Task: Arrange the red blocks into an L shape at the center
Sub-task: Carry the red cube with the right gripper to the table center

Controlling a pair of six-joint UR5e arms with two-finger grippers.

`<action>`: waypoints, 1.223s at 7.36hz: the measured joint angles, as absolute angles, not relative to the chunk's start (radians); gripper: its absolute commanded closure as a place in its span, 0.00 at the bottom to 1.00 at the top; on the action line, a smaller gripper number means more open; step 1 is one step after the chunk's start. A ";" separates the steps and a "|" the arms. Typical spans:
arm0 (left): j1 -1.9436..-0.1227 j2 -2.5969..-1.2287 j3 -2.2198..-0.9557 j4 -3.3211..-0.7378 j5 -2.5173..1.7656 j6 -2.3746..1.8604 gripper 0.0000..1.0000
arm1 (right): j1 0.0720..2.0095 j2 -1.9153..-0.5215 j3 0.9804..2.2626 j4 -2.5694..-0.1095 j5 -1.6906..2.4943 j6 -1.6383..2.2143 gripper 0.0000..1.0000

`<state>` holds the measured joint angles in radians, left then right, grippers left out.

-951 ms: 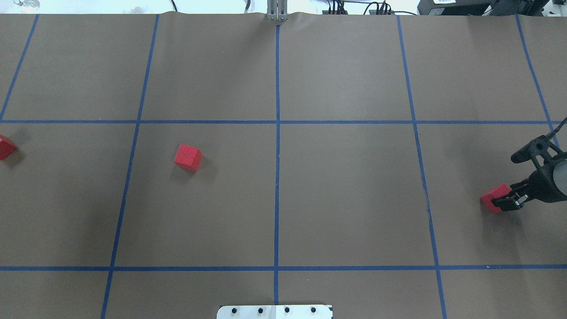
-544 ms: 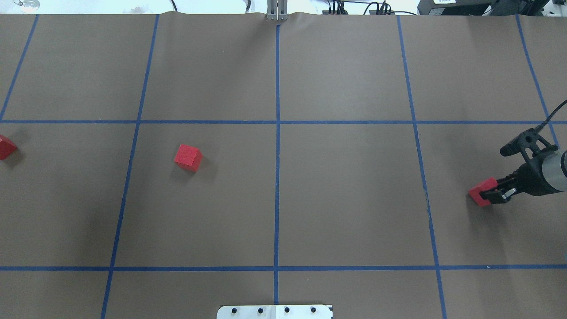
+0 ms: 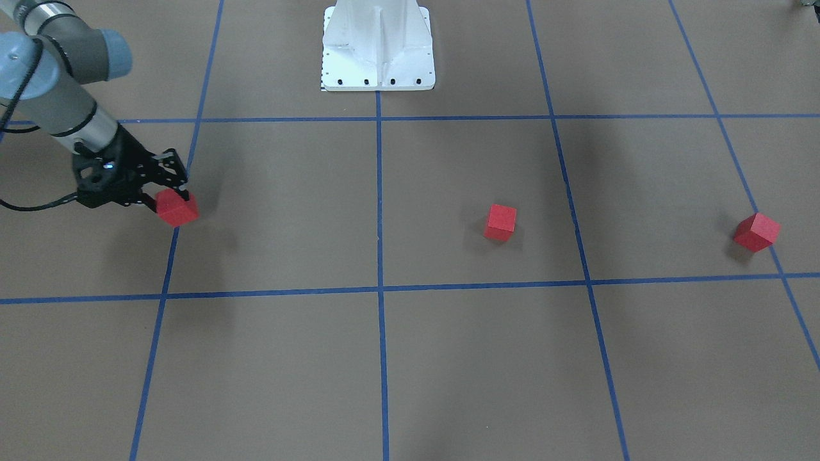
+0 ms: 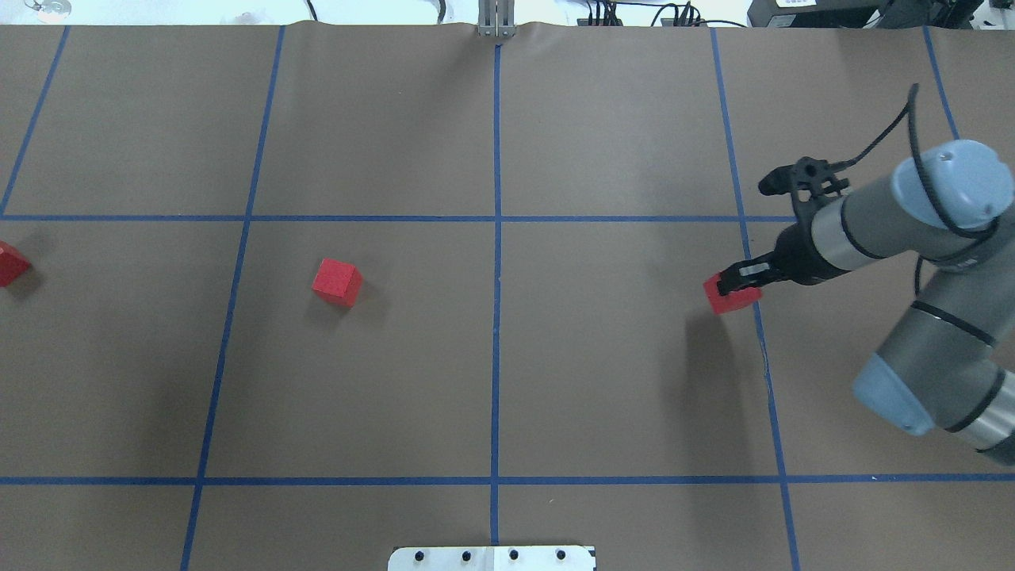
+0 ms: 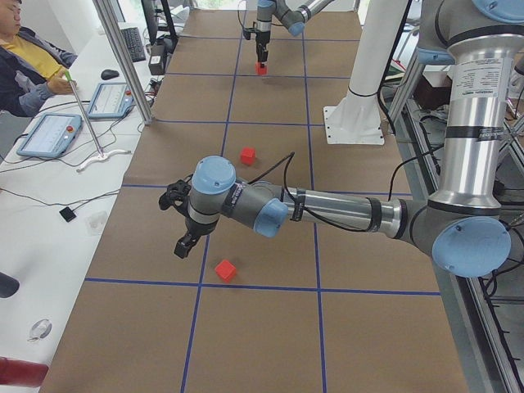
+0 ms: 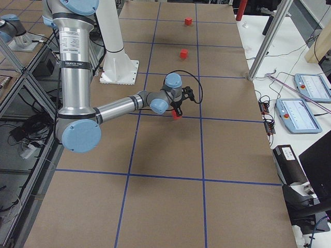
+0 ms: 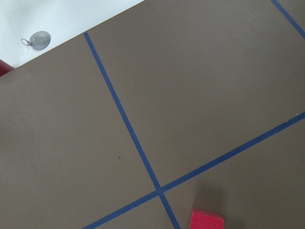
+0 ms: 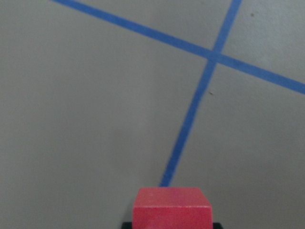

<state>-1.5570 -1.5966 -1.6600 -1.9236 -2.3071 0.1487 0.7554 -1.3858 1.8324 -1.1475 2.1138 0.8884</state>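
The red block will go down on the middle blue line, midway (image 3: 382, 189) between its crossings, from my right gripper.
My right gripper (image 4: 741, 279) is shut on a red block (image 4: 728, 295) and holds it just above the table, beside a blue grid line right of the center (image 4: 555, 317). The held block also shows in the front view (image 3: 177, 209) and the right wrist view (image 8: 171, 207). A second red block (image 4: 337, 281) lies left of center. A third red block (image 4: 9, 263) lies at the far left edge. My left gripper (image 5: 182, 250) shows only in the exterior left view, hovering near that third block (image 5: 225, 270); I cannot tell if it is open or shut.
The white robot base (image 4: 492, 557) stands at the near table edge. A metal post (image 4: 496, 20) stands at the far edge. An operator (image 5: 24, 65) sits with tablets (image 5: 49, 135) at a side desk beyond the table.
My right gripper has carried its red block left and farther from the robot, from near the right edge to the grid line right of center. The other two blocks have not moved.
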 measured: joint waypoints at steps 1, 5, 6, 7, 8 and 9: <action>-1.557 -1.597 -1.659 -1.924 -2.307 0.148 0.00 | 0.695 -1.276 1.831 -1.249 2.080 1.002 1.00; -1.557 -1.597 -1.658 -1.924 -2.307 0.147 0.00 | 0.461 -0.870 1.685 -1.543 1.828 1.311 1.00; -1.557 -1.597 -1.658 -1.924 -2.307 0.147 0.00 | 0.436 -0.809 1.618 -1.551 1.796 1.331 1.00; -1.557 -1.597 -1.658 -1.924 -2.307 0.147 0.00 | 0.424 -0.778 1.578 -1.553 1.781 1.337 0.99; -1.557 -1.597 -1.658 -1.924 -2.307 0.147 0.00 | 0.416 -0.768 1.561 -1.555 1.777 1.336 0.96; -1.557 -1.597 -1.658 -1.924 -2.307 0.147 0.00 | 0.413 -0.765 1.555 -1.564 1.776 1.331 0.89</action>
<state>-1.5570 -1.5966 -1.6583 -1.9236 -2.3071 0.1473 0.4126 -0.7648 1.5553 -1.5636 1.7762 1.3307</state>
